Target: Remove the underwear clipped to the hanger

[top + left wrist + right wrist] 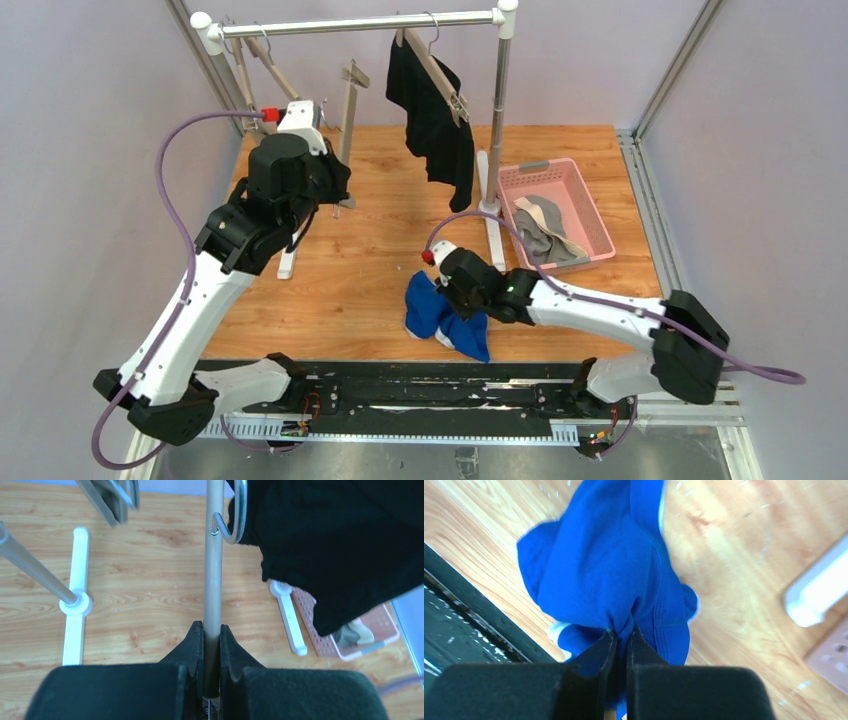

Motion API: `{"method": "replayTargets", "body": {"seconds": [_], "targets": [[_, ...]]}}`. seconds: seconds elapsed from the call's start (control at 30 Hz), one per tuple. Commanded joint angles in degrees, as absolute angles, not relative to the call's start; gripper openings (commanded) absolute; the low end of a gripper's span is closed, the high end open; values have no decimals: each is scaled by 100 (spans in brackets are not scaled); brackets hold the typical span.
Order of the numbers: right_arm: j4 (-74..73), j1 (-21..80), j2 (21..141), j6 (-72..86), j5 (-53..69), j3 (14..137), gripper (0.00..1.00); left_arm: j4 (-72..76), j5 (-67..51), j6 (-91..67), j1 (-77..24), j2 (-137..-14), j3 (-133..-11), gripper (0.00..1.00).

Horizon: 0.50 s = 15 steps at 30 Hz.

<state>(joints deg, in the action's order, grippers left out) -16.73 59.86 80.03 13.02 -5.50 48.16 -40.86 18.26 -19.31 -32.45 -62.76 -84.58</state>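
Observation:
Next, my right gripper releases the blue briefs onto the grey briefs in the pink basket (556, 228).
The black briefs (432, 120) hang clipped to a wooden hanger (438, 68) on the rack rail; they also show in the left wrist view (340, 540). My left gripper (338, 185) is shut on the bar of an empty wooden hanger (350, 105), which runs up between the fingers in the left wrist view (213, 570), gripper (212, 627). My right gripper (452, 305) is shut on a fold of the bright blue briefs (440, 315), low over the table; in the right wrist view the gripper (622, 632) pinches the blue briefs (609, 565). The grey briefs (545, 235) lie in the pink basket (585, 205).
The white rack has a top rail (360, 25), a right post (497, 120) and floor feet (75, 595). More empty hangers (258, 60) hang at the rail's left end. The table's black front edge (469, 610) is close to the blue briefs. The basket also shows in the left wrist view (370, 630).

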Motion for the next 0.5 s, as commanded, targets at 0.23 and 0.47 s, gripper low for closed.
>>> {"method": "replayTargets", "body": {"seconds": [0.23,0.47], "targets": [[-2410,5952,6067,1071,-2905,5432,1,-4054,2866,-2328,-3252,-7536,-9829,0],[-2472,5288,5271,547,-3488,5701,1,-4052,3037,-2343,-3252,-7888,-10447,0]]}}
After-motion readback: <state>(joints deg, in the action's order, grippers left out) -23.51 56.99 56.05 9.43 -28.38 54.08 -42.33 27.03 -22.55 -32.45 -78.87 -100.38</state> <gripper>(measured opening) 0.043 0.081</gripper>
